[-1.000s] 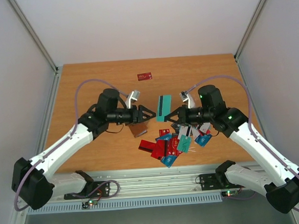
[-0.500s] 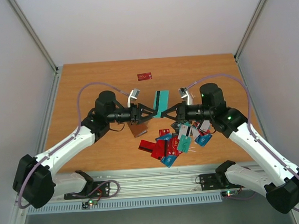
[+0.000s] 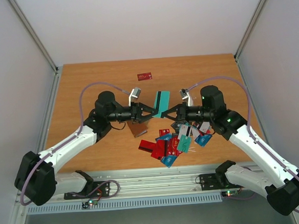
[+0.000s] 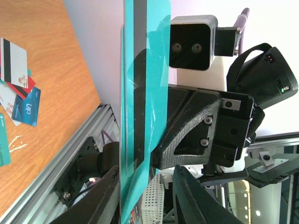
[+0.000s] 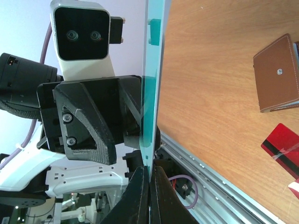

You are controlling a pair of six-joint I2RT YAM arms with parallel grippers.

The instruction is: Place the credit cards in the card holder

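Note:
My left gripper should take one teal card, since my right gripper holds two of them together, and then my right gripper should take that card by its striped side [image 3: 157, 100].
Two teal credit cards [image 3: 160, 102] with dark stripes are held together upright in the air between the two arms. My right gripper [image 3: 171, 112] is shut on their lower edges; in the right wrist view the cards [image 5: 152, 70] show edge-on, pinched by the gripper [image 5: 150, 175]. My left gripper [image 3: 150, 112] straddles the same cards [image 4: 140, 93]; its jaws [image 4: 147, 191] stand open, one finger against the cards, the other apart from them. The brown card holder [image 3: 138, 129] lies flat on the table under the left gripper, its stud up [image 5: 276, 73]. More credit cards [image 3: 177, 141] lie piled near the front.
A single dark red card [image 3: 145, 76] lies alone toward the back of the wooden table [image 3: 85, 80]. Loose cards [image 4: 18, 93] lie by the table's front metal rail [image 3: 154, 176]. White walls with metal posts enclose the left, right and back.
The right gripper carried the two teal cards left and tilted them. The left gripper moved right around them and its jaws have narrowed.

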